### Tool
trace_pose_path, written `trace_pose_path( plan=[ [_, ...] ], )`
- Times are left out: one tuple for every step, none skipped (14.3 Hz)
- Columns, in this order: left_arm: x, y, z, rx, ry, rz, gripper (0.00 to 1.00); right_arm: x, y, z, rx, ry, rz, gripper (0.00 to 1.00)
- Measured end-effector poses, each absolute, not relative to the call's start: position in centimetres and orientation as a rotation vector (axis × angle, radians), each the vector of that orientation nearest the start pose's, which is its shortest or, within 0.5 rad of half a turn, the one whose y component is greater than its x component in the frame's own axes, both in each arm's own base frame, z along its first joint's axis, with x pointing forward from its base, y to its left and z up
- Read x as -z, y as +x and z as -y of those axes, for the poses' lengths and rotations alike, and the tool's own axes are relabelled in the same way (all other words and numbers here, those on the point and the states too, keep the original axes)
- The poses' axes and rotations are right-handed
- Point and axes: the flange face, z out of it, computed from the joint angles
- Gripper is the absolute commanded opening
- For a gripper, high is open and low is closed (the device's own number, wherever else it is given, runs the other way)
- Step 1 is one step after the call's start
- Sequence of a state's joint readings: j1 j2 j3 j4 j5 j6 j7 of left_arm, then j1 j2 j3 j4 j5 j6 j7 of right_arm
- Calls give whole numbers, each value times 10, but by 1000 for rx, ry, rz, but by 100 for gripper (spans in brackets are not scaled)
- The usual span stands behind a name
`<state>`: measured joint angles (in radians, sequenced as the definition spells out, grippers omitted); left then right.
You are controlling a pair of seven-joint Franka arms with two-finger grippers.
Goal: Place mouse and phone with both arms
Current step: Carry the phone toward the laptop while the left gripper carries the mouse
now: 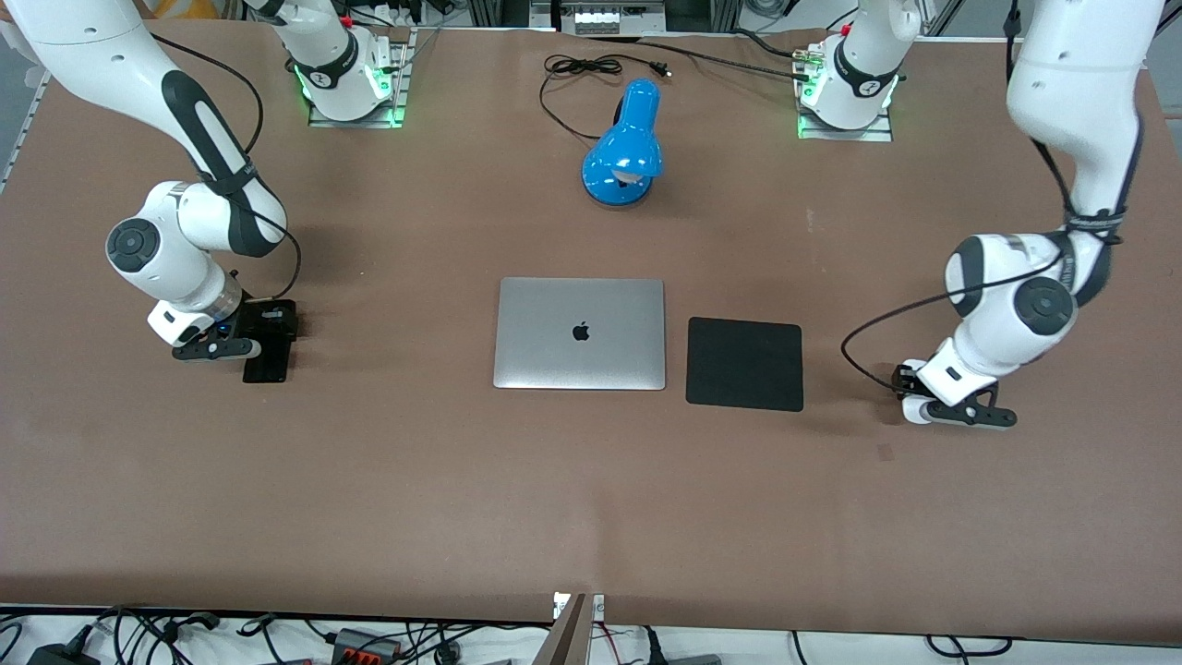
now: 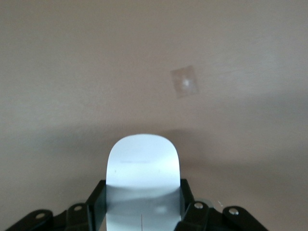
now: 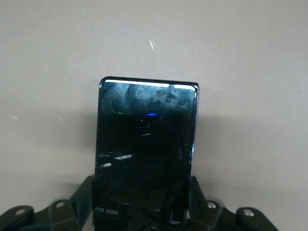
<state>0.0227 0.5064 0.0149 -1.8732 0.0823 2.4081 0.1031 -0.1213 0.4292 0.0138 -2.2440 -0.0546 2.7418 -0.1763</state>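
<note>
I need to use my left gripper to set the white mouse, now held above the table, down on the black square pad [image 1: 765,380] next to the silver laptop.
The white oval mouse [image 2: 143,166] sits between the fingers of my left gripper [image 2: 143,195], which press on both its sides. In the front view the left gripper [image 1: 923,406] is low at the table toward the left arm's end, with a bit of the mouse [image 1: 912,412] showing under it. The black glossy phone [image 3: 146,144] is clamped by its long sides in my right gripper [image 3: 143,197]. In the front view the right gripper [image 1: 261,349] is low at the table toward the right arm's end, and the phone [image 1: 268,367] sticks out from it.
A closed silver laptop [image 1: 580,332] lies mid-table with a black square pad [image 1: 744,363] beside it toward the left arm's end. A blue desk lamp [image 1: 624,148] and its black cable [image 1: 582,69] are between the arm bases. A small tape patch [image 1: 885,451] lies near the left gripper.
</note>
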Motion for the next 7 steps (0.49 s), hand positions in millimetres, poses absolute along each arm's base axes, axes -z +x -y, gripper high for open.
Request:
trace_pose_path(
  plan=[
    [-273, 650, -15, -20, -3068, -200, 39, -191, 551, 44, 105, -3155, 200, 0],
    [-302, 657, -3, -58, -3066, -196, 39, -205, 558, 27, 103, -3148, 200, 0],
    [-323, 661, 13, -79, -3065, -190, 39, -219, 563, 4, 98, -3140, 192, 0],
    [-334, 662, 36, -87, -3069, -181, 39, -231, 566, -21, 98, -3133, 176, 0],
    [-336, 661, 63, -86, -3077, -160, 38, -238, 566, -47, 100, -3128, 151, 0],
    [-333, 657, 94, -86, -3087, -130, 38, -238, 564, -76, 97, -3124, 123, 0],
    [-327, 653, 125, -78, -3096, -110, 38, -233, 560, -106, 84, -3120, 90, 0]
  ],
)
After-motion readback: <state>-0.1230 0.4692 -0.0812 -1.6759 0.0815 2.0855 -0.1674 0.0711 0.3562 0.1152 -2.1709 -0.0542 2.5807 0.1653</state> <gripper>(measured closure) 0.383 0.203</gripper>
